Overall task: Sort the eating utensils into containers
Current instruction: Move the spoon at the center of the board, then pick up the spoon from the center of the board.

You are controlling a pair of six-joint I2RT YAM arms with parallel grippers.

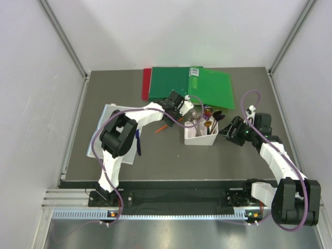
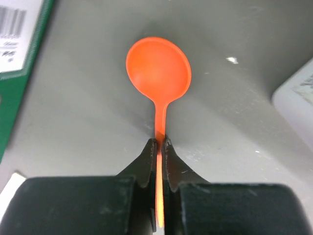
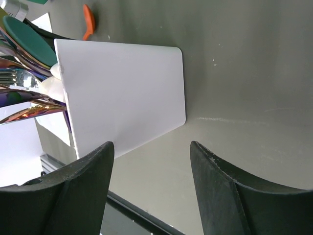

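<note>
Next, my left gripper releases the orange spoon in the white bin (image 1: pixel 213 122), so that it ends up there beside the dark utensils.
My left gripper (image 2: pixel 160 142) is shut on the thin handle of an orange spoon (image 2: pixel 159 68), whose round bowl points away over the grey table. In the top view the left gripper (image 1: pixel 185 107) is just behind the left end of the white bin (image 1: pixel 207 141). The bin holds several utensils: a teal spoon (image 3: pixel 29 41), rainbow-metallic pieces (image 3: pixel 24 78), and dark ones (image 1: pixel 218 116). My right gripper (image 3: pixel 151 144) is open and empty, right beside the bin's right wall (image 3: pixel 122 93); it also shows in the top view (image 1: pixel 229 130).
The orange utensil (image 1: pixel 162 128) left of the bin is the spoon held in my left gripper. A dark blue utensil (image 1: pixel 137 141) lies on the clear sheet (image 1: pixel 106 136) at the left. Green (image 1: pixel 207 85) and red (image 1: pixel 146 83) folders lie at the back; the green one's edge (image 2: pixel 14 83) is near my left gripper.
</note>
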